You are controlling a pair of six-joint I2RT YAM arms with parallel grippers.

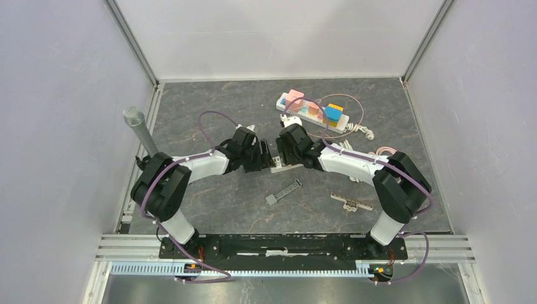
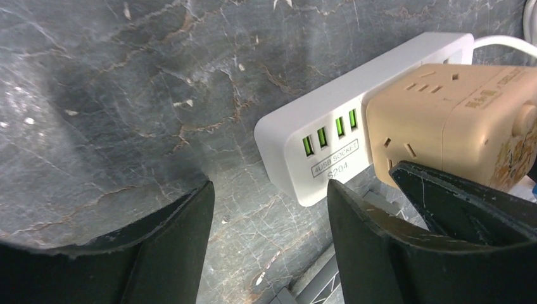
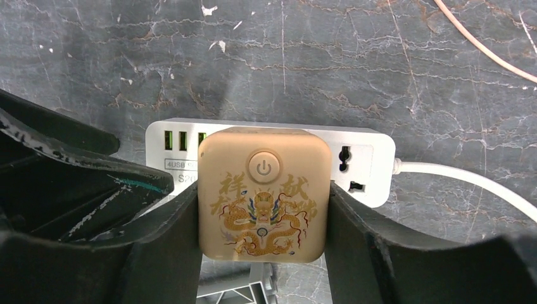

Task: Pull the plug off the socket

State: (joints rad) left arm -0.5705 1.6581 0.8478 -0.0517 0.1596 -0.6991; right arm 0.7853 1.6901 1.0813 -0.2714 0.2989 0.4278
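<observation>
Next, the right gripper releases the beige cube plug on the table [image 1: 248, 190] beside the square end of the grey bar. The plug is still in the white power strip.
A beige cube plug [image 3: 263, 190] with a power button and a dragon picture sits plugged into a white power strip [image 3: 367, 164] with green USB ports [image 2: 328, 136]. My right gripper [image 3: 263, 212] is shut on the plug, one finger pressed against each side. My left gripper [image 2: 269, 202] is open and empty, low over the floor, with the strip's USB end [image 2: 304, 171] just beyond its right fingertip [image 2: 339, 196]. In the top view both grippers meet mid-table, left [image 1: 265, 155] and right [image 1: 283, 151], over the strip [image 1: 286, 168]; the plug is hidden there.
A second white strip [image 1: 297, 109] with coloured cube plugs lies at the back. A grey mesh-topped cylinder [image 1: 140, 130] stands at the left. A grey bar [image 1: 283, 191] and a toothed strip [image 1: 352, 202] lie nearer. The strip's white cable [image 3: 468, 180] runs right.
</observation>
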